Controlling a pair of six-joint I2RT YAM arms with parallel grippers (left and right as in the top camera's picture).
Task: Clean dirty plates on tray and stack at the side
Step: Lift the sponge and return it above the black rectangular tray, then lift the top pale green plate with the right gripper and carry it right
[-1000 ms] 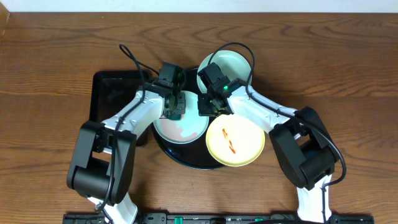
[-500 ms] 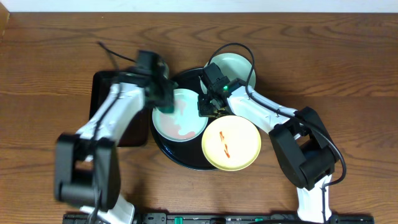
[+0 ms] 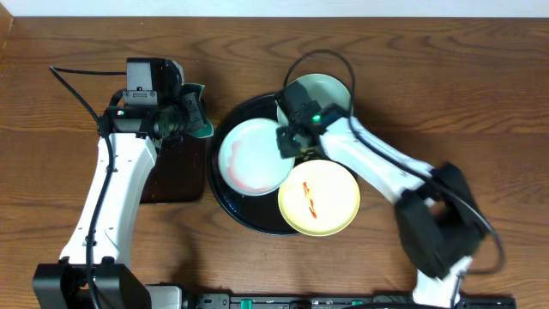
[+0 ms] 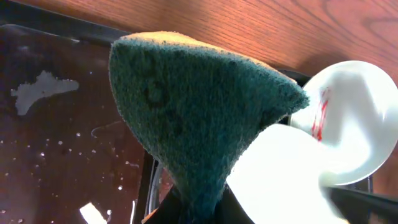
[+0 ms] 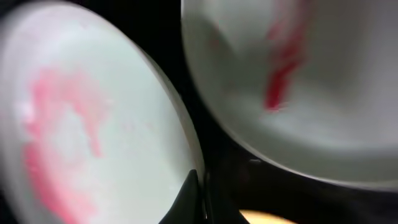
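Observation:
I'll release the smeared mint-green plate on the wood tabletop (image 3: 401, 153) with my right gripper, beside the round tray, opposite the sponge.
The round black tray (image 3: 257, 219) holds a mint-green plate (image 3: 249, 159) with a pink smear and a pale yellow plate (image 3: 330, 206) with red smears. A second mint-green plate (image 3: 326, 90) leans on the tray's back rim. My right gripper (image 3: 288, 142) is shut on the right rim of the smeared mint plate, which shows large in the right wrist view (image 5: 81, 137). My left gripper (image 3: 190, 118) is shut on a green sponge (image 4: 199, 106), left of the round tray and apart from the plates.
A rectangular black tray (image 3: 171, 176), wet with droplets in the left wrist view (image 4: 56, 143), lies left of the round tray, under the sponge. Brown wood tabletop (image 3: 480, 103) surrounds both trays. Cables trail behind both arms.
My left arm lifted the sponge off the smeared mint plate and swung left over the rectangular tray. My right gripper stayed on the plate's rim; the plate shifted slightly.

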